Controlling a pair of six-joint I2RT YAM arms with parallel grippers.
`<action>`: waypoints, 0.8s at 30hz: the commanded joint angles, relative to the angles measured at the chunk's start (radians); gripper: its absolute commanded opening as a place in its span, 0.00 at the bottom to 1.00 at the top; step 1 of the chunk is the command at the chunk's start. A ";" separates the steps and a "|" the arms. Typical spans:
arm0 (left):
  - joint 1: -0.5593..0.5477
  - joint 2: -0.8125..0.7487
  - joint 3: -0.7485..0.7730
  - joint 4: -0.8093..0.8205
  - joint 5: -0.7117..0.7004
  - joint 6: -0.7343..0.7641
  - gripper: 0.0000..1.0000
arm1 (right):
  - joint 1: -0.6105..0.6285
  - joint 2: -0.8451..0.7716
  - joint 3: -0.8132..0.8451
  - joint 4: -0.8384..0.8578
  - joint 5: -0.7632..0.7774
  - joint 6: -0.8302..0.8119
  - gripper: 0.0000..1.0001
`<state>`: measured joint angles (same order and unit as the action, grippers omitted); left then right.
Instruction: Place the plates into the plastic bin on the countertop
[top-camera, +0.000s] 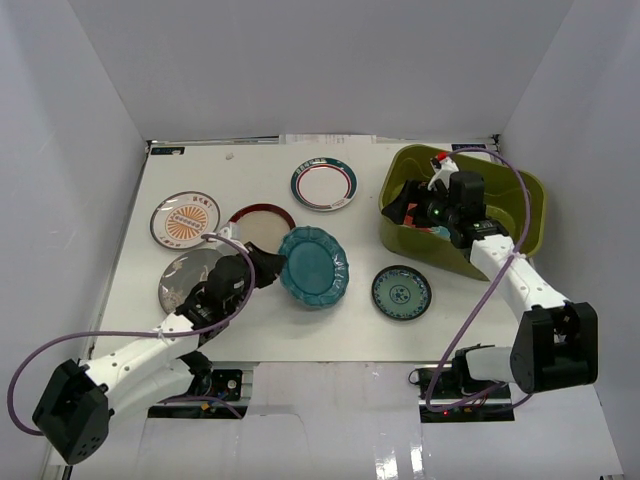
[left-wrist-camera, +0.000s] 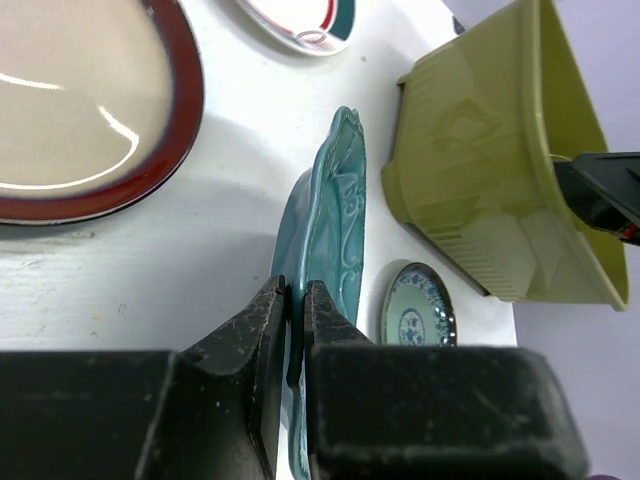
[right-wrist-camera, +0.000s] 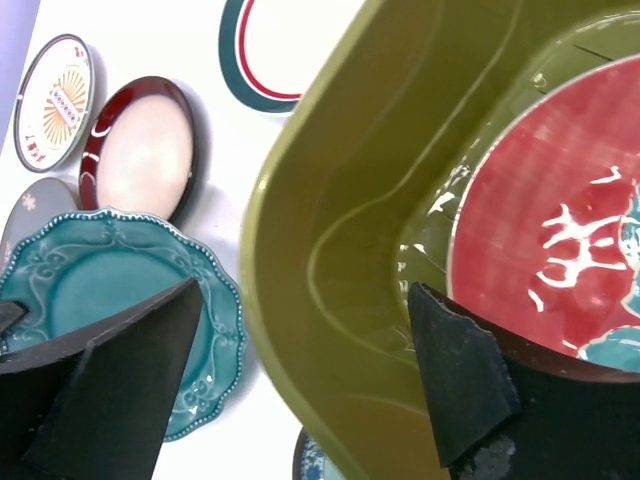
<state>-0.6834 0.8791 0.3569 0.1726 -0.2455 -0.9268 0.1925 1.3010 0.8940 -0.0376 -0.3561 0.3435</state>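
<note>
The robot's right gripper should close on the bin-side rim (top-camera: 346, 265) (right-wrist-camera: 238, 308) of the scalloped teal plate, across from the left gripper, to carry it over for the bin.
My left gripper (top-camera: 275, 262) is shut on the near-left rim of the scalloped teal plate (top-camera: 313, 266), in the middle of the countertop (top-camera: 330, 330). In the left wrist view the plate (left-wrist-camera: 340, 215) is edge-on, tilted, pinched between both fingers (left-wrist-camera: 262, 320). The olive-green plastic bin (top-camera: 500, 180) stands at the right. It holds the red-and-teal floral plate (right-wrist-camera: 550, 230). My right gripper (top-camera: 408, 208) is open and empty over the bin's left wall (right-wrist-camera: 340, 230), one finger outside and one inside.
On the countertop lie a green-rimmed white plate (top-camera: 323, 184), an orange sunburst plate (top-camera: 185, 221), a red-rimmed cream plate (top-camera: 262, 226), a grey plate (top-camera: 190, 275) under my left arm, and a small blue-green patterned plate (top-camera: 401, 292) near the bin. Pale grey walls enclose the surface.
</note>
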 joint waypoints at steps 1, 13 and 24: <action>0.004 -0.077 0.111 0.082 0.046 -0.007 0.00 | 0.021 -0.055 0.059 -0.024 0.022 -0.024 0.91; 0.005 -0.161 0.215 0.074 0.173 -0.030 0.00 | 0.064 -0.204 -0.112 0.113 -0.411 -0.053 0.90; 0.005 -0.149 0.238 0.169 0.285 -0.058 0.00 | 0.136 -0.135 -0.178 0.286 -0.619 0.058 0.91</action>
<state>-0.6823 0.7593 0.5232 0.1410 -0.0246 -0.9173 0.3099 1.1553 0.7238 0.1272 -0.8680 0.3508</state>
